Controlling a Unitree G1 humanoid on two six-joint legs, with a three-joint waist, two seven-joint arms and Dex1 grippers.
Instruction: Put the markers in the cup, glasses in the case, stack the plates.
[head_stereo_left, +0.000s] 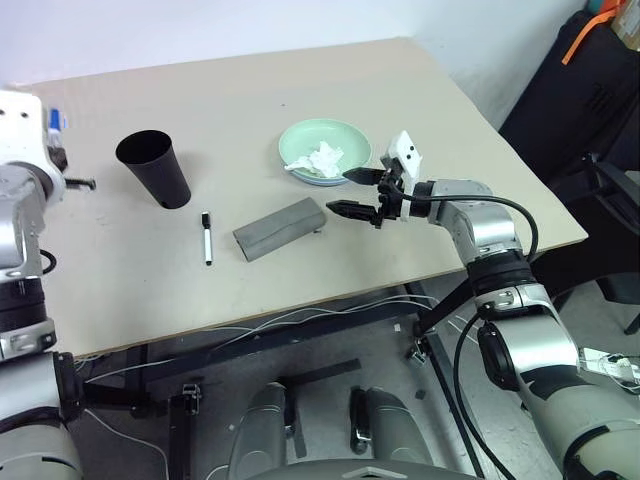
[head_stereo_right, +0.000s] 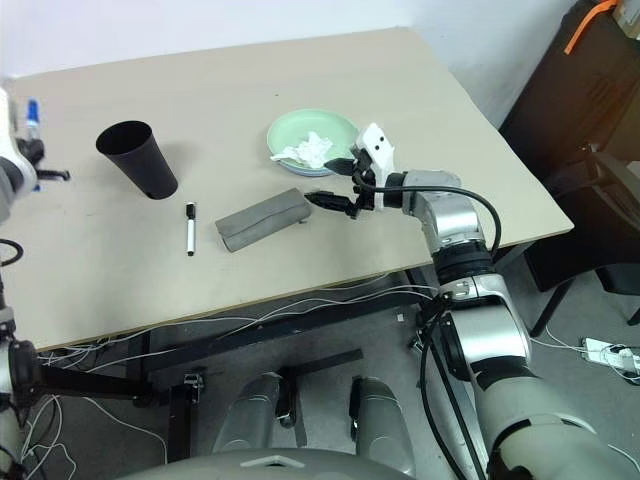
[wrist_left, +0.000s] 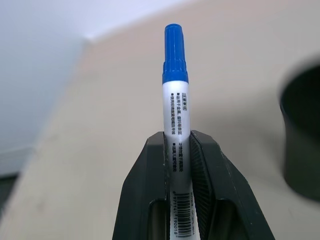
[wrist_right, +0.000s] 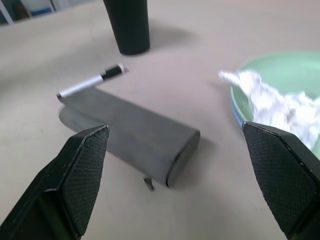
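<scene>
My left gripper should go over the opening of the black cup (head_stereo_left: 151, 157) (wrist_left: 309, 117). It will let go of the blue-capped marker there.
My left gripper (wrist_left: 177, 137) is shut on the blue-capped marker (wrist_left: 175, 75), held up at the table's far left, left of the black cup (head_stereo_left: 155, 170). The other marker (head_stereo_left: 207, 238), white with a black cap, lies on the table between the cup and the grey case (head_stereo_left: 280, 229). My right gripper (head_stereo_left: 340, 192) hangs open just right of the case, holding nothing. The mint green plate (head_stereo_left: 345, 132) sits on the light blue plate (wrist_right: 234, 107), crumpled tissue (head_stereo_left: 325, 158) in it. The glasses are hidden; a small dark bit (wrist_right: 148, 183) pokes out under the case's end.
The table's front edge (head_stereo_left: 300, 300) runs close below the case and the lying marker. Cables and a black frame lie on the floor under the table. Dark furniture (head_stereo_left: 590, 110) stands off the table's right side.
</scene>
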